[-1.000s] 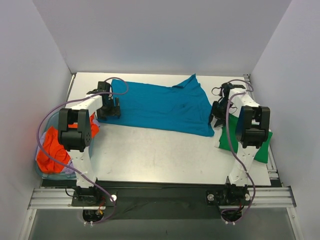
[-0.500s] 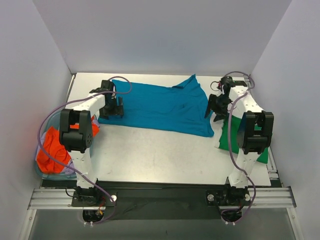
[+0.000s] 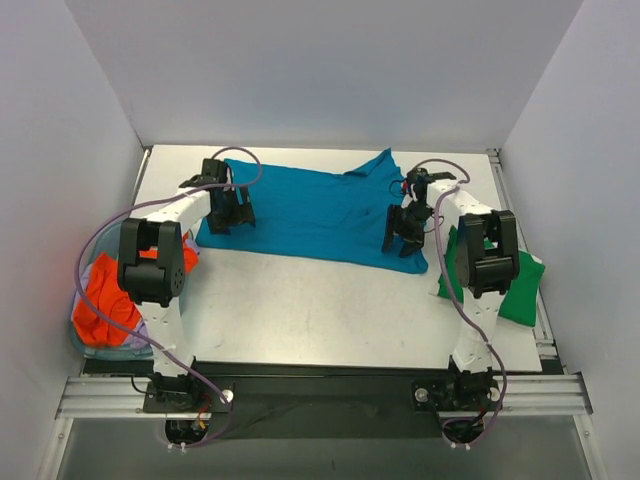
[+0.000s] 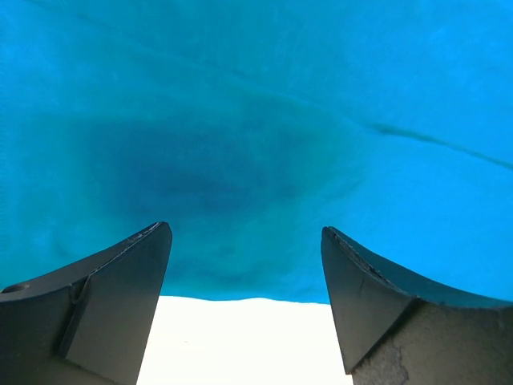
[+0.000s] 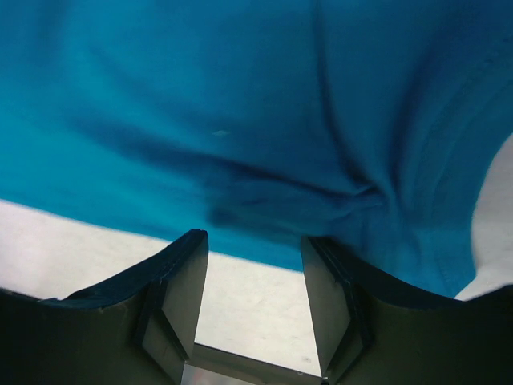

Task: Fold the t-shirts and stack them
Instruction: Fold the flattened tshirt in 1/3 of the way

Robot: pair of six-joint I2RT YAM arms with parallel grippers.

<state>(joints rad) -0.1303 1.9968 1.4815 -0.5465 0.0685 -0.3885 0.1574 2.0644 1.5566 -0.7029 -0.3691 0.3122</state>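
Note:
The teal t-shirt's pointed far corner (image 3: 388,154) sticks out behind its diagonal fold, and my right gripper will go there and close on it only after the shirt has been pulled closer to me.
A teal t-shirt (image 3: 320,210) lies spread flat across the back of the table. It fills the left wrist view (image 4: 256,120) and the right wrist view (image 5: 256,112). My left gripper (image 3: 232,210) is open and empty over the shirt's left edge, its fingers (image 4: 112,305) apart above the near hem. My right gripper (image 3: 405,228) is open and empty over the shirt's right near corner, its fingers (image 5: 172,297) straddling the hem. A folded green shirt (image 3: 520,290) lies at the right, partly behind the right arm. An orange shirt (image 3: 100,295) sits in a bin at the left.
A light blue bin (image 3: 85,335) holding the orange shirt stands off the table's left edge. White walls close in the back and both sides. The bare white table (image 3: 320,310) stretches in front of the teal shirt.
My right gripper has moved left from beside the green shirt onto the teal shirt's right near corner. My left gripper has shifted slightly right onto the shirt's left edge.

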